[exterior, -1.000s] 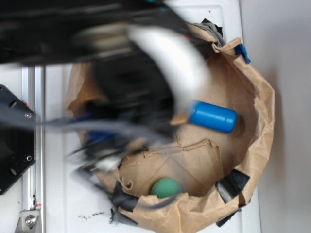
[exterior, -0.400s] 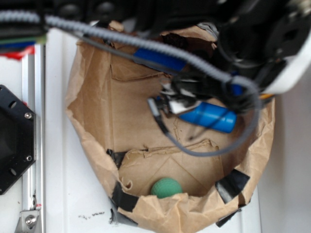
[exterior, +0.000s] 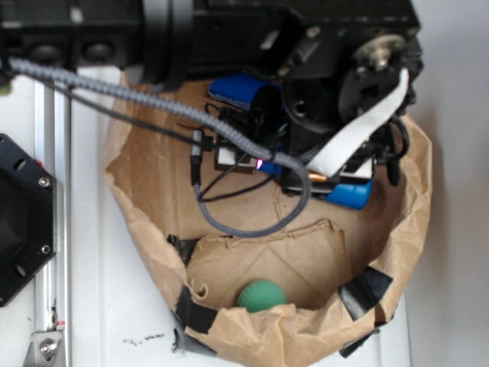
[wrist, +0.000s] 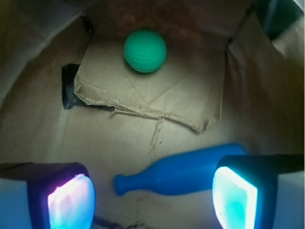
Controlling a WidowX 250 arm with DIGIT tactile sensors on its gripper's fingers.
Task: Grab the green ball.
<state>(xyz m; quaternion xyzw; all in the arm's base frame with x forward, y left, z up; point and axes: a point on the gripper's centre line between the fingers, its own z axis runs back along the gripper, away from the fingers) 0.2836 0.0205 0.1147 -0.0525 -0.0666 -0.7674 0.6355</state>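
Note:
My gripper is going to close on the green ball's side (exterior: 262,286) (wrist: 146,66) that faces the blue bottle, on the torn cardboard flap.
The green ball (exterior: 261,295) (wrist: 145,51) lies on the floor of a brown paper bag (exterior: 397,229), by the near wall in the exterior view and at the top centre of the wrist view. My gripper (wrist: 152,198) hangs open over the bag floor, its two glowing pads (wrist: 71,200) wide apart with nothing between them. The ball is well ahead of the fingertips, untouched. In the exterior view the arm (exterior: 306,84) covers the back of the bag and partly hides the fingers.
A blue bottle (wrist: 181,171) (exterior: 350,193) lies on its side just beyond my fingertips, neck pointing left in the wrist view. A torn cardboard flap (wrist: 152,95) covers the floor under the ball. Bag walls stand on every side, patched with black tape (exterior: 365,290).
The arm has swung from the left across the bag and settled over its back part. The ball and bottle have not moved.

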